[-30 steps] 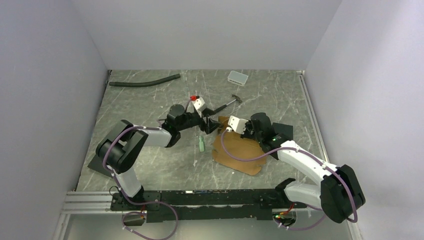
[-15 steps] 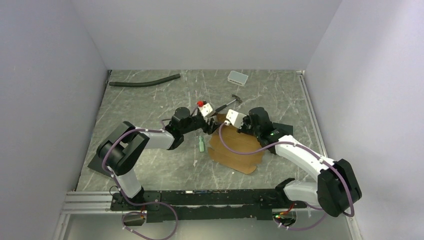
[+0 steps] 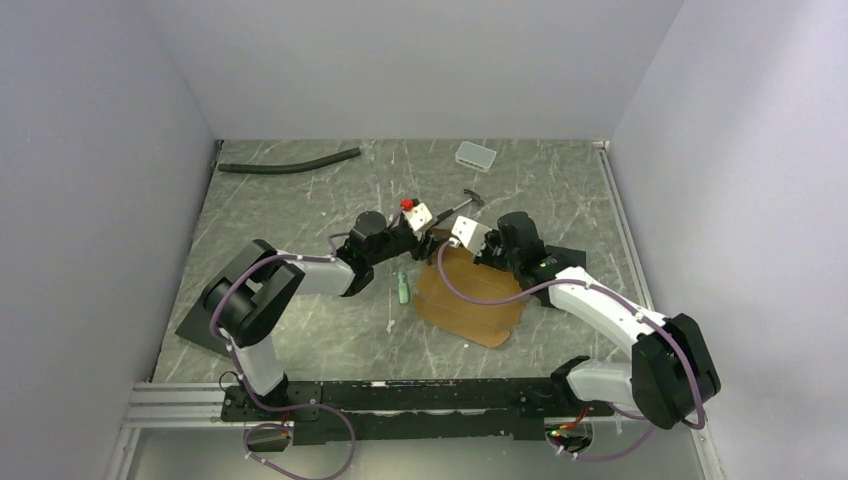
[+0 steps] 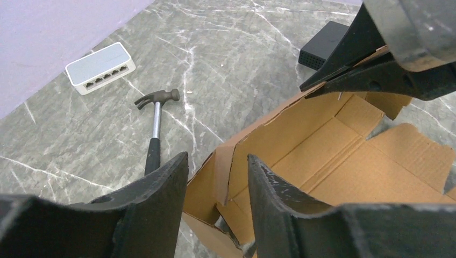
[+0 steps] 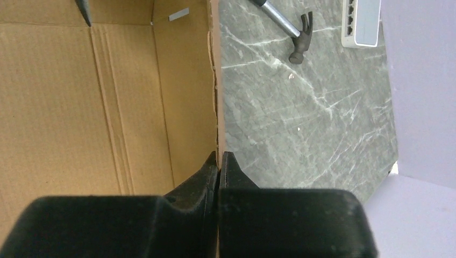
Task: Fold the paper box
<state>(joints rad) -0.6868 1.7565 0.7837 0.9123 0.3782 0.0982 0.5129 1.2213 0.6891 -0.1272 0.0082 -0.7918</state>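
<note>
The top edge of the box's far side is pinched by my right gripper close to my left gripper, so next my right gripper opens and grips it again nearer the side's other end (image 4: 382, 51).
The paper box (image 3: 470, 295) is brown cardboard, partly raised, with its far wall upright in the middle of the table. My right gripper (image 3: 478, 247) is shut on the top edge of that far wall; in the right wrist view its jaws (image 5: 218, 161) pinch the thin cardboard edge (image 5: 214, 80). My left gripper (image 3: 430, 240) is open at the box's left end. In the left wrist view its fingers (image 4: 215, 177) straddle a corner flap (image 4: 223, 166) of the box, closing on it. The box's inside (image 4: 333, 156) shows creased panels.
A hammer (image 3: 458, 205) lies just behind the box. A white-grey network switch (image 3: 475, 154) sits at the back, a black hose (image 3: 290, 162) at back left. A black slab (image 3: 565, 262) lies right of the box, and a small green item (image 3: 402, 288) left of it.
Both grippers moved toward each other and slightly back. The right gripper drew the box slightly left by its far wall; the left gripper came up to the box's left corner.
</note>
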